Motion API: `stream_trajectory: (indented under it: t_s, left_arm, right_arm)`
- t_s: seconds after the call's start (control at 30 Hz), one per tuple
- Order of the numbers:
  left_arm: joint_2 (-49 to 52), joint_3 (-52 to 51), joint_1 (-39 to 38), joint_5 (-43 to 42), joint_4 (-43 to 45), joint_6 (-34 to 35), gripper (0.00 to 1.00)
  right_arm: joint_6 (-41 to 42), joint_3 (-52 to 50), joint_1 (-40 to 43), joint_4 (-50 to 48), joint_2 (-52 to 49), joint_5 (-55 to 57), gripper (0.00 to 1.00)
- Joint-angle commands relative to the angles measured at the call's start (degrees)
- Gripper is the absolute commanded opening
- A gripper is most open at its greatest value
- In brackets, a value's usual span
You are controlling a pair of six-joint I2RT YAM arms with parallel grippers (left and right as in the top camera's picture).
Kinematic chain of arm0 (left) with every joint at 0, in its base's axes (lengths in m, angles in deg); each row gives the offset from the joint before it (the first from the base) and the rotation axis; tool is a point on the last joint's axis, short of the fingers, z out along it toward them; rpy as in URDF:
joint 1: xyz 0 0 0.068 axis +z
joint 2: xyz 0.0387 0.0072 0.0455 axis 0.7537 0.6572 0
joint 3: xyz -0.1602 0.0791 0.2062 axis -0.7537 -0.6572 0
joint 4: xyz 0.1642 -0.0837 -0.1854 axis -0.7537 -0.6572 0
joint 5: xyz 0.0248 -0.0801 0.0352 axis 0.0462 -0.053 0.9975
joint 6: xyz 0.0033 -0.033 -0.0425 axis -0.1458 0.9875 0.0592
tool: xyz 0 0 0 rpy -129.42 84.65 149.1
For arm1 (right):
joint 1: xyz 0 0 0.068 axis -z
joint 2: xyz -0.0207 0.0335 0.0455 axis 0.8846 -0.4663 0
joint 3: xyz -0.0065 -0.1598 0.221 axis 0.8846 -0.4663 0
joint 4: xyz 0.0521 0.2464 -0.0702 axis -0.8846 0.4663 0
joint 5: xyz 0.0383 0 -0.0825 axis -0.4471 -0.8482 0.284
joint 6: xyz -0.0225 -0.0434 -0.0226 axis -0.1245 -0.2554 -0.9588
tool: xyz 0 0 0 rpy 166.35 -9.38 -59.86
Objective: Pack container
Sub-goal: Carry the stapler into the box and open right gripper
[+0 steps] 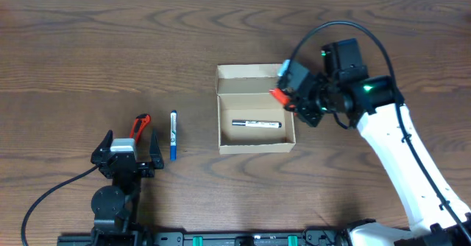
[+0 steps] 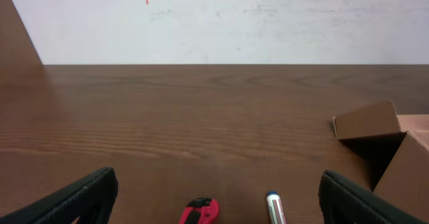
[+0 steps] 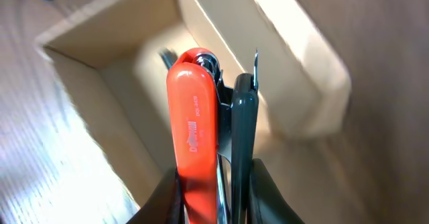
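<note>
I need to use my right gripper to set the orange-and-grey hand tool down. It will go on the container's bottom near its front side (image 1: 260,129) (image 3: 189,131).
The tan cardboard container (image 1: 220,121) stands open mid-table, its flap lid (image 1: 246,73) folded back. A black-and-white marker (image 1: 256,124) lies inside. My right gripper (image 1: 283,96) is shut on an orange-and-grey hand tool (image 1: 279,96) and holds it at the box's right wall, over the opening. In the right wrist view the tool (image 3: 194,117) stands between the fingers (image 3: 214,197) above the container's inside (image 3: 228,36). My left gripper (image 1: 130,144) is open and empty near the front left; it also shows in the left wrist view (image 2: 218,198).
A red-and-black cutter (image 1: 140,126) and a blue marker (image 1: 174,134) lie on the wood table just ahead of the left gripper. Both show in the left wrist view: the cutter (image 2: 200,211), the marker (image 2: 275,207), and the container (image 2: 375,127) at right.
</note>
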Motion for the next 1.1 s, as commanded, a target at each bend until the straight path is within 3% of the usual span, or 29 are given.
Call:
stream_trajectory:
  t_s: [0.0, 0.3, 0.43, 0.63, 1.07]
  left_arm:
    - [-0.4, -1.9, 0.2, -0.3, -0.9, 0.6, 0.95]
    - [-0.4, -1.9, 0.2, -0.2, -0.9, 0.6, 0.95]
    - [-0.4, -1.9, 0.2, -0.2, -0.9, 0.6, 0.95]
    - [-0.4, -1.9, 0.2, -0.2, -0.9, 0.6, 0.95]
    - [-0.4, -1.9, 0.2, -0.2, -0.9, 0.6, 0.95]
  right_arm:
    - [-3.0, 3.4, -3.5, 0.0, 1.0, -1.2, 0.01]
    - [-7.7, 8.7, -8.0, 6.5, -6.0, 1.0, 0.01]
    - [-16.2, 10.6, -9.1, 9.1, -10.1, 2.1, 0.01]
    - [-21.2, 10.6, -9.9, 8.8, -13.4, 3.3, 0.01]
    - [-23.7, 10.6, -9.9, 8.1, -25.9, 4.1, 0.01]
